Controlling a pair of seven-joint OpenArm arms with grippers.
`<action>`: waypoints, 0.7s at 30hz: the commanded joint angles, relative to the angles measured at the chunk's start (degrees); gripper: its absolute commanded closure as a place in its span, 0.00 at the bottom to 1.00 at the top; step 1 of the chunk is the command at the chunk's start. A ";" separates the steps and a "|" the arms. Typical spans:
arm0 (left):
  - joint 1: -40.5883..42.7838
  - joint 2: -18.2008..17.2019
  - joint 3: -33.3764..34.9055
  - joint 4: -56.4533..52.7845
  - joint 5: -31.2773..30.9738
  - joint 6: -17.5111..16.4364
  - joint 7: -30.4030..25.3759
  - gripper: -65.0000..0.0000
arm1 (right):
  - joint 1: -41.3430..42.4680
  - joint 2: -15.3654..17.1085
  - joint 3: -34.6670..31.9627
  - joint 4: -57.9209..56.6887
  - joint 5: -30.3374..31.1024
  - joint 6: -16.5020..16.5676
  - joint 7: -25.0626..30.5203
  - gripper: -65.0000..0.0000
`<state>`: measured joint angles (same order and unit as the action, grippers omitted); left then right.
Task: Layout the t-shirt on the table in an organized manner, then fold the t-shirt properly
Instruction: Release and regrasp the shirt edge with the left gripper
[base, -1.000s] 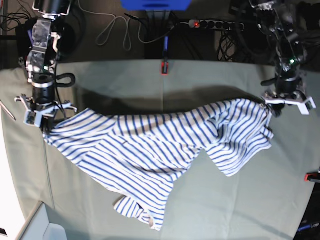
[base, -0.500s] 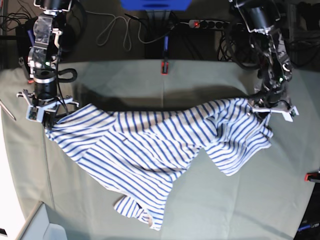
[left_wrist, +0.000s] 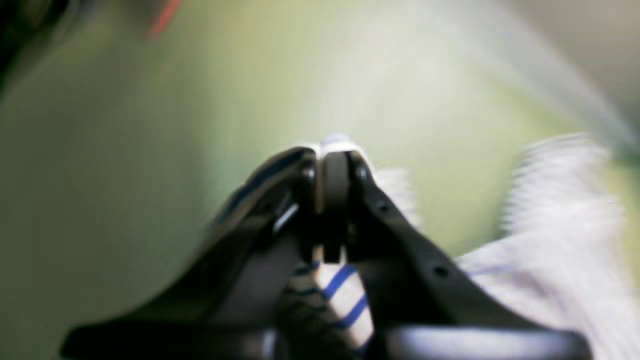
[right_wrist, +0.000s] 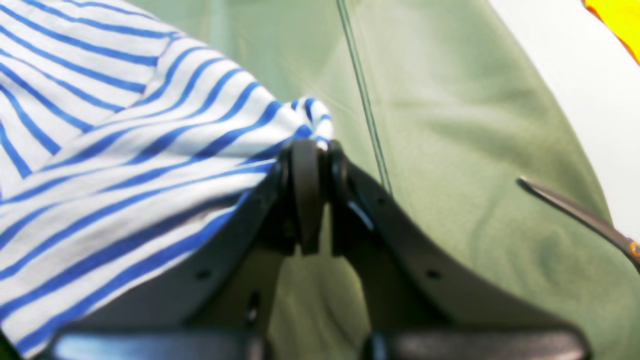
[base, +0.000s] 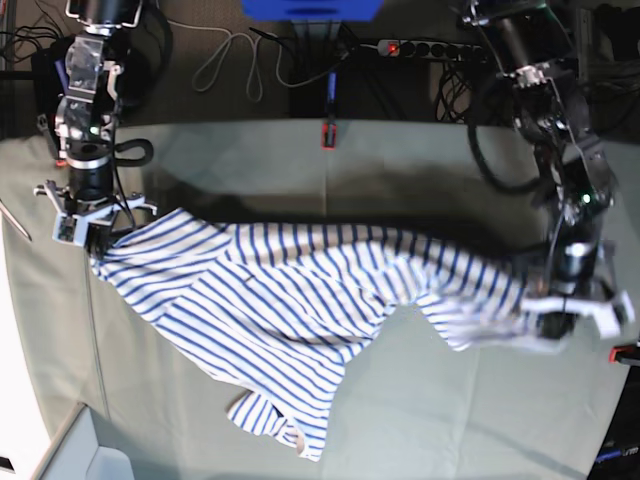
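Observation:
Next, I let go of the t-shirt's end, now held off the table, with my left gripper on the bare table (base: 540, 249) between the red clip and the red object.
The t-shirt (base: 300, 310), white with thin blue stripes, lies stretched across the table (base: 400, 430) between my two grippers. My right gripper (base: 92, 238) at the view's left is shut on the shirt's left corner; in the right wrist view the striped cloth (right_wrist: 125, 150) bunches into the closed gripper (right_wrist: 316, 146). My left gripper (base: 562, 325) at the view's right is shut on the shirt's right end, held off the table (left_wrist: 100, 150). The blurred left wrist view shows the closed gripper (left_wrist: 334, 150) with striped fabric (left_wrist: 345, 295) pinched between its jaws.
A red clip (base: 328, 135) sits at the table's back edge, with a power strip (base: 430, 47) and cables behind it. A red object (base: 626, 352) is at the right edge. A white box (base: 75, 455) stands at the front left. A metal blade (right_wrist: 575, 215) lies beside my right gripper.
My left gripper has shut on the shirt's right end and pulled it to the front right, drawing the bunched cloth out long. My right gripper has stayed put, still shut.

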<state>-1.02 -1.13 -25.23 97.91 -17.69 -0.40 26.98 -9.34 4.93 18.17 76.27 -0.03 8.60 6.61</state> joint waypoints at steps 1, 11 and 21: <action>-2.54 -0.59 1.45 1.92 0.33 0.18 -1.00 1.00 | 0.86 1.09 0.24 0.96 0.08 -0.03 1.70 1.00; -11.25 -0.59 5.06 -0.19 0.51 0.62 -0.56 1.00 | 1.65 2.32 0.42 1.05 0.08 -0.03 1.70 1.00; -5.62 -3.14 -2.24 7.98 0.07 0.27 -0.56 1.00 | 5.08 4.35 0.24 0.96 0.08 -0.03 1.70 1.00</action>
<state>-5.72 -4.12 -27.75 104.73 -17.34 0.03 28.16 -5.17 8.73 18.17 76.27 -0.16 8.75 6.61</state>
